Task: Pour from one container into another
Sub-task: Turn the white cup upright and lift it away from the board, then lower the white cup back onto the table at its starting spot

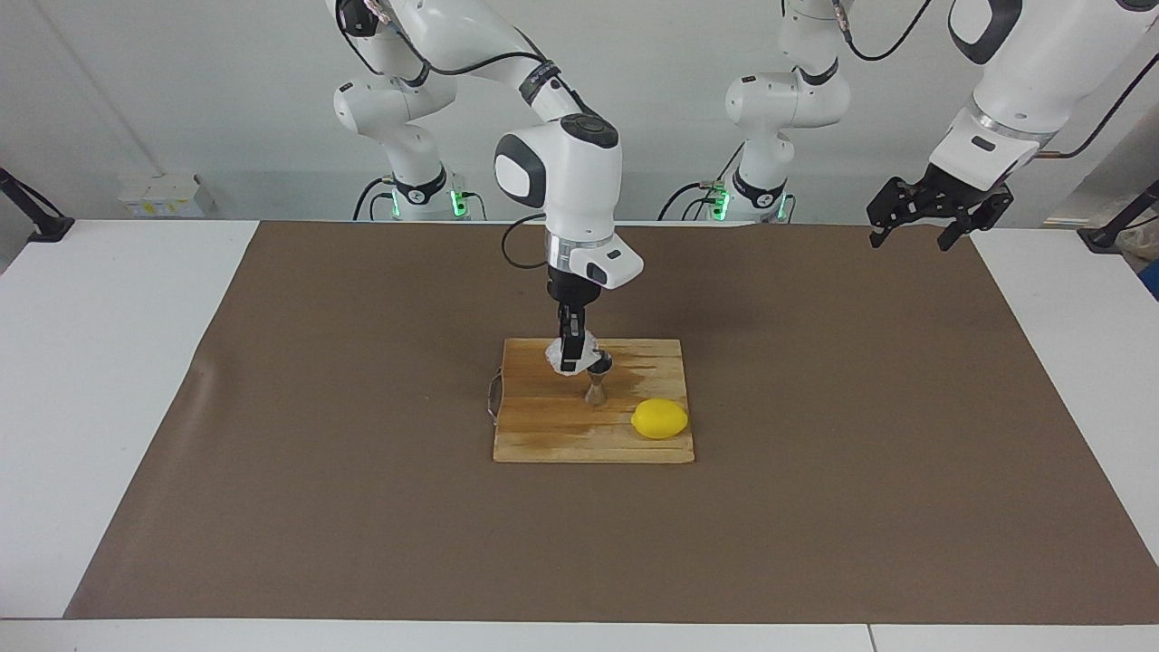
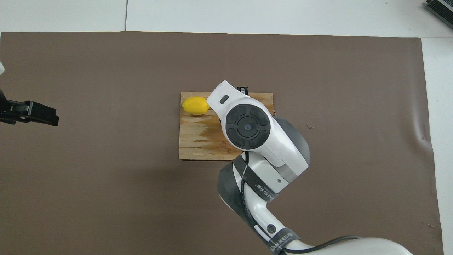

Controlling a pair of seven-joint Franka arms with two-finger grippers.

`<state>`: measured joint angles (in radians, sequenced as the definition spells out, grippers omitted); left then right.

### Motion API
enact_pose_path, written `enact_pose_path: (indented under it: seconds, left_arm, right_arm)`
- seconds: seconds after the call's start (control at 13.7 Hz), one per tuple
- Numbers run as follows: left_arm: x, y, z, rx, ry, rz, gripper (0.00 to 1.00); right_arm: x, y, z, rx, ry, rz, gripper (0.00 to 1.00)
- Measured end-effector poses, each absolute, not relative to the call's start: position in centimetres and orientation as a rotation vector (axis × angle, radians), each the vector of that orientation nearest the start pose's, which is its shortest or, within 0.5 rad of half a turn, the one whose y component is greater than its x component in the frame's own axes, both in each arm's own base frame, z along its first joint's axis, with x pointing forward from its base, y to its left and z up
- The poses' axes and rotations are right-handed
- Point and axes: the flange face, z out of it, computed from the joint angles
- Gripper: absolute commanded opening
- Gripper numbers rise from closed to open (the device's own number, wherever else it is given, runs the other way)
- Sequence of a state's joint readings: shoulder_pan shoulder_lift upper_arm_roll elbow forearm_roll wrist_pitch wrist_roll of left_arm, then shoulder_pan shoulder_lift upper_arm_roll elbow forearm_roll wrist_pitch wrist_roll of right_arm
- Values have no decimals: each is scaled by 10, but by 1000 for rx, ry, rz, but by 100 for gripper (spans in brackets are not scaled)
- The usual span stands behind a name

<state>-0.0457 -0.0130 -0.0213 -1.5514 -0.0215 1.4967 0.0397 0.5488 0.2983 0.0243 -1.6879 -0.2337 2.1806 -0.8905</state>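
Observation:
My right gripper should release the white cup on the brown mat (image 2: 327, 130) beyond the end of the board opposite the lemon.
The white cup hangs tilted in my right gripper (image 1: 569, 359), which is shut on it just above the wooden board (image 1: 552, 426). Its mouth leans toward the small steel jigger (image 1: 598, 381), which stands upright on the board right beside it. In the overhead view the right arm's wrist covers both white cup and jigger; only a black tip of the right gripper (image 2: 242, 89) shows. My left gripper (image 1: 919, 226) waits open in the air over the mat's edge at the left arm's end, also seen as the left gripper (image 2: 33, 113) from above.
A yellow lemon (image 1: 659, 418) lies on the board (image 2: 198, 141) farther from the robots than the jigger, toward the left arm's end; the lemon (image 2: 194, 106) shows from above too. A brown mat (image 1: 317, 453) covers the table around the board.

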Motion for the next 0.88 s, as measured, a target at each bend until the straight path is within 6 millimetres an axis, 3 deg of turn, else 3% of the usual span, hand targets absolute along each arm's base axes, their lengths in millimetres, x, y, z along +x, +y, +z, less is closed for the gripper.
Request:
enact_pose_path:
  seconds: [0.51, 0.66, 0.88]
  left_arm:
    - [542, -39, 634, -3157, 170, 67, 100]
    - [542, -39, 634, -3157, 170, 67, 100]
    - [542, -39, 634, -3157, 170, 67, 100]
  right_arm:
    - [594, 286, 470, 2297, 2135, 408, 12]
    - [607, 250, 473, 2387, 2151, 497, 12]
    - [623, 179, 455, 2510, 2157, 621, 14]
